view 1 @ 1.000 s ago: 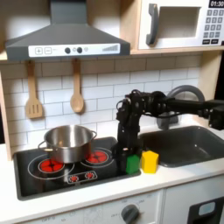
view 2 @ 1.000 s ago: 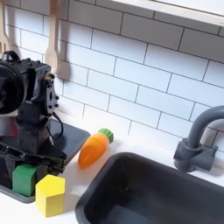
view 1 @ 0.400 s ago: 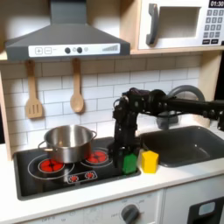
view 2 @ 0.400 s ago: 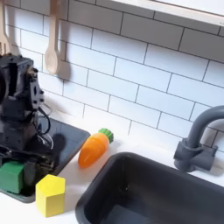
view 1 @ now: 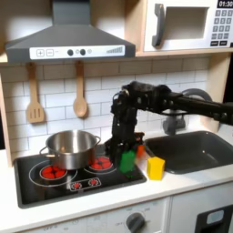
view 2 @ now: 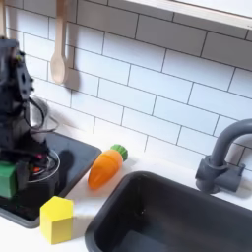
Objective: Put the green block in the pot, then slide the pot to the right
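Note:
Next, I bring the green block to the middle of the steel pot (view 1: 70, 145) on the black stovetop and let go of it there with my gripper.
The steel pot (view 1: 70, 147) stands on the black stovetop (view 1: 55, 185), over the back left burner in the first exterior view. My gripper (view 1: 126, 156) is to the pot's right in the first exterior view, shut on the green block (view 1: 128, 162), which hangs just above the stovetop's right edge. In the second exterior view the green block (view 2: 6, 181) sits at the left edge of the frame, held in the gripper (view 2: 10, 173).
A yellow block (view 1: 156, 167) (view 2: 56, 219) lies on the counter beside the stove. An orange toy carrot (view 2: 105, 167) lies behind it. The sink (view 2: 187, 219) and faucet (view 2: 220, 157) are further along. A wooden spoon (view 1: 80, 98) and spatula (view 1: 35, 106) hang on the wall.
My gripper closed on the green block, lifted it slightly off the surface and carried it toward the pot, away from the yellow block. The pot has not moved.

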Controlling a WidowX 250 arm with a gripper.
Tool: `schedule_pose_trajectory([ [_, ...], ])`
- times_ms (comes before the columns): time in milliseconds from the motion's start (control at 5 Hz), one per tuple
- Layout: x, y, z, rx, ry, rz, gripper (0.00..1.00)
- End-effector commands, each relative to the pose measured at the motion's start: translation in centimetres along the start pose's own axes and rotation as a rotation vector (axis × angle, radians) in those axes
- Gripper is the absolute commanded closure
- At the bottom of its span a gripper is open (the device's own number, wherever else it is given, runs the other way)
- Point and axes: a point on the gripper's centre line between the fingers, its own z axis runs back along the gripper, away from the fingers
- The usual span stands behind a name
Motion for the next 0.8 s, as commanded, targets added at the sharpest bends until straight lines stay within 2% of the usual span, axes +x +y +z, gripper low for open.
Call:
schedule_pose_trajectory([
  [0,1.2,1.8,1.7,0.008,-0.061,0.041,1.0],
  [400,3.7,3.0,3.8,0.01,-0.161,0.114,1.0],
  [600,4.7,3.2,3.8,0.01,-0.18,0.143,1.0],
])
